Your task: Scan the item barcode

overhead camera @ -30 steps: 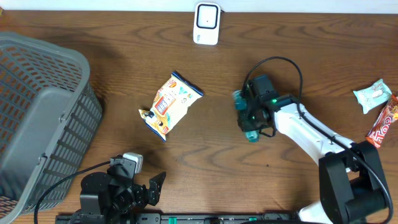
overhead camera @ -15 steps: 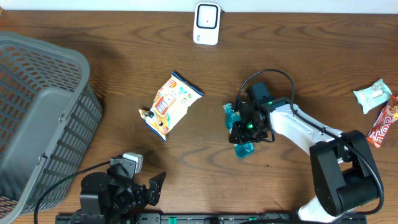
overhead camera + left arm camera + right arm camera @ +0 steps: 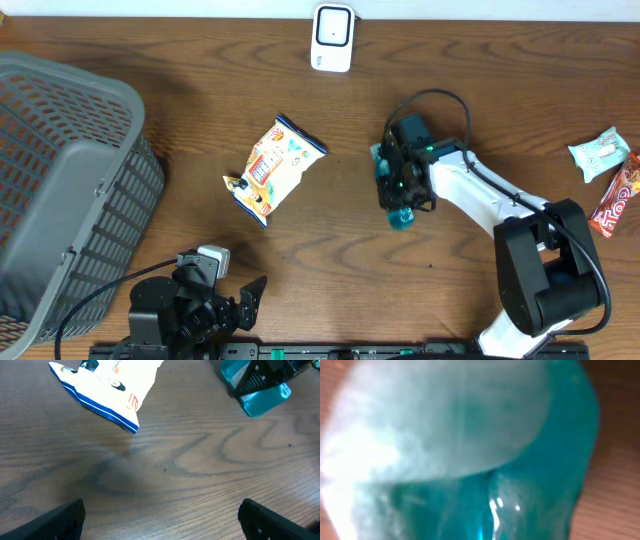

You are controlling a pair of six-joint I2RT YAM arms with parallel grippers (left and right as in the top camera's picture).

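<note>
Next, I put the teal bottle down and take it by its near end (image 3: pixel 400 219) before scanning, because the fingers of my right gripper cover the middle of the bottle.
My right gripper (image 3: pixel 398 186) is shut on a teal bottle (image 3: pixel 404 216) at mid-table, right of centre, and the bottle pokes out on both sides of the black jaws. In the right wrist view the teal bottle (image 3: pixel 470 460) fills the frame in a blur and hides the fingers. The white barcode scanner (image 3: pixel 332 37) stands at the far edge, apart from the bottle. At the near edge, my left gripper (image 3: pixel 160 522) stays open with nothing between its fingers (image 3: pixel 65 520). The left wrist view shows the teal bottle (image 3: pixel 262 399) at the upper right.
A yellow-and-white snack bag (image 3: pixel 272 168) lies left of centre, also shown as the snack bag (image 3: pixel 107 387). A grey mesh basket (image 3: pixel 60 180) fills the left side. A pale green packet (image 3: pixel 600 152) and a red candy bar (image 3: pixel 615 195) lie at the right edge.
The right gripper, carrying the teal bottle, swung a little left and toward the near edge, then came back toward the far edge. The left arm has not moved.
</note>
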